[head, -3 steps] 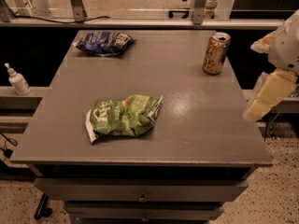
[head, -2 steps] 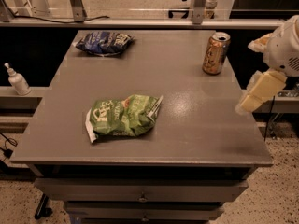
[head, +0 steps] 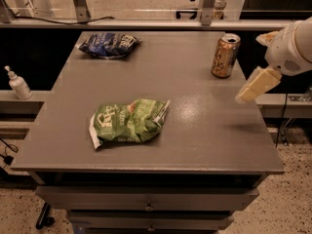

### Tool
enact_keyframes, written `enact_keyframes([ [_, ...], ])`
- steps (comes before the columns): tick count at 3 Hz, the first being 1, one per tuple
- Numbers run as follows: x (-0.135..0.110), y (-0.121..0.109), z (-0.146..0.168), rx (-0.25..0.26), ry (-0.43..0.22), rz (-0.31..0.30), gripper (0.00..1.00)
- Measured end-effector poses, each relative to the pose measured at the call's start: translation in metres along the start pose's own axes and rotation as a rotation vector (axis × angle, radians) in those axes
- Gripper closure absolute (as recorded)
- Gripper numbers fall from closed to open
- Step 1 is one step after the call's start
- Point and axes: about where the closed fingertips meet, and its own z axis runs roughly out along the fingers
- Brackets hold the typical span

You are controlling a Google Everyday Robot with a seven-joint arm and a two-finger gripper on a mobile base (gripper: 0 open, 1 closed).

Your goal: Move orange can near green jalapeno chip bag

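Next, I grip the lower half of the orange can (head: 223, 64), its top free above my fingers.
The orange can (head: 225, 55) stands upright near the table's far right edge. The green jalapeno chip bag (head: 127, 121) lies crumpled in the front middle of the table, well to the left of the can. My gripper (head: 254, 87) hangs over the table's right edge, just right of and in front of the can, not touching it. Its pale finger (head: 258, 84) points down and to the left. Nothing shows in it.
A dark blue chip bag (head: 108, 44) lies at the far left of the grey table (head: 204, 140). A white pump bottle (head: 18, 84) stands on a shelf left of the table. Drawers sit under the table's front edge.
My gripper has moved left and upward, in over the table's right edge toward the can. The can and both bags have not moved.
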Motion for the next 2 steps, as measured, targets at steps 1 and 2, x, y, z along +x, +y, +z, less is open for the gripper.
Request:
enact_keyframes([
  [1,-0.001,-0.0223,0.0158,0.08,-0.005,0.013,0.0],
  [2,-0.0031,-0.0272,0.0156,0.1,-0.01,0.014,0.0],
])
